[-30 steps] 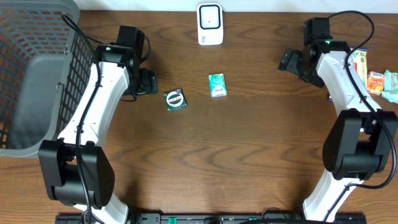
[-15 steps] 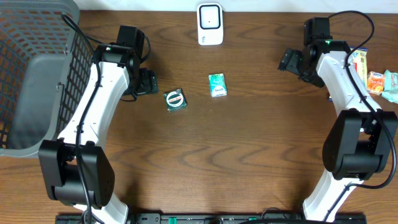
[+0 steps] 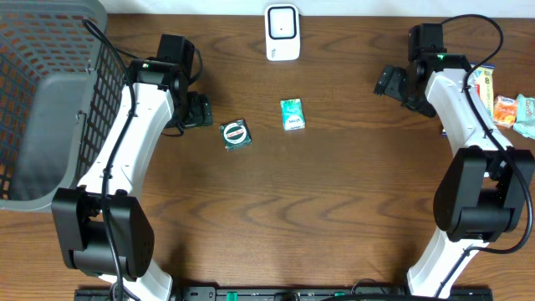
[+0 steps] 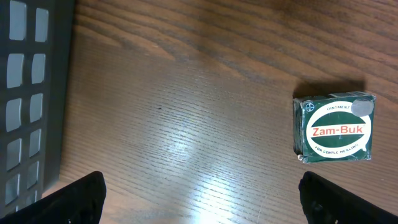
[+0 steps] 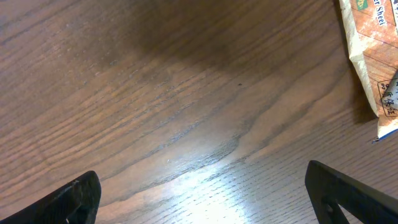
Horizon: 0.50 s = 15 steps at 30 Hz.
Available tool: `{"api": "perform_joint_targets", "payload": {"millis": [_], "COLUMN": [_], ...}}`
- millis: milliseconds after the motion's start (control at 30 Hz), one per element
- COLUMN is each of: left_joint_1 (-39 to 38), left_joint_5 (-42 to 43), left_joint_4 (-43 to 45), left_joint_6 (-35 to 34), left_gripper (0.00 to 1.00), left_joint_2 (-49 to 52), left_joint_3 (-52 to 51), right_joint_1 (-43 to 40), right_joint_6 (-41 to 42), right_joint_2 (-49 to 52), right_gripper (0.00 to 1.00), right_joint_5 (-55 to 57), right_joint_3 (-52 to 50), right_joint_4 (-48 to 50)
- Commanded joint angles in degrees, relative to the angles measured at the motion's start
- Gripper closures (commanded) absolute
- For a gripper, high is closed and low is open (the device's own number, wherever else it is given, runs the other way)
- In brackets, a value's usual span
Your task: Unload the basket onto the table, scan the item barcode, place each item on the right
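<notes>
The long edge of the teal pack (image 3: 302,113) faces the snack packets. My right gripper should go to that edge next and close there.
Two small items lie mid-table: a dark green Zam-Buk box (image 3: 236,134) and a teal pack (image 3: 292,114). A white barcode scanner (image 3: 282,32) stands at the back centre. My left gripper (image 3: 199,110) hovers just left of the Zam-Buk box, open and empty. In the left wrist view the box (image 4: 334,127) lies label up, ahead and to the right of the gripper (image 4: 199,205). My right gripper (image 3: 390,82) is at the back right, open over bare wood (image 5: 205,199), holding nothing.
A grey mesh basket (image 3: 42,100) fills the left side, and its wall (image 4: 31,93) shows beside the left gripper. Several snack packets (image 3: 501,100) lie at the right edge; one orange-and-white packet (image 5: 370,56) is near the right gripper.
</notes>
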Motion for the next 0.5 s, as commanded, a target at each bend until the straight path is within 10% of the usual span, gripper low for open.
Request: {"api": "perform_joint_targets", "payload": {"millis": [0,467], "left_joint_1": [0.07,0.07], "left_joint_5": [-0.72,-0.72], "left_joint_4": [-0.28,-0.28], "left_joint_6": [0.5,0.52], "left_gripper": [0.02,0.02], "left_joint_2": [-0.11,-0.11], "left_joint_3": [-0.11,-0.11], "right_joint_1": [-0.15,0.0], "right_joint_6": [0.63,0.68], "right_joint_2": [0.68,0.68], "right_gripper": [0.01,0.01], "right_joint_5": [0.26,-9.68], "right_joint_3": [-0.17,-0.17], "right_joint_4": [-0.04,0.9]}}
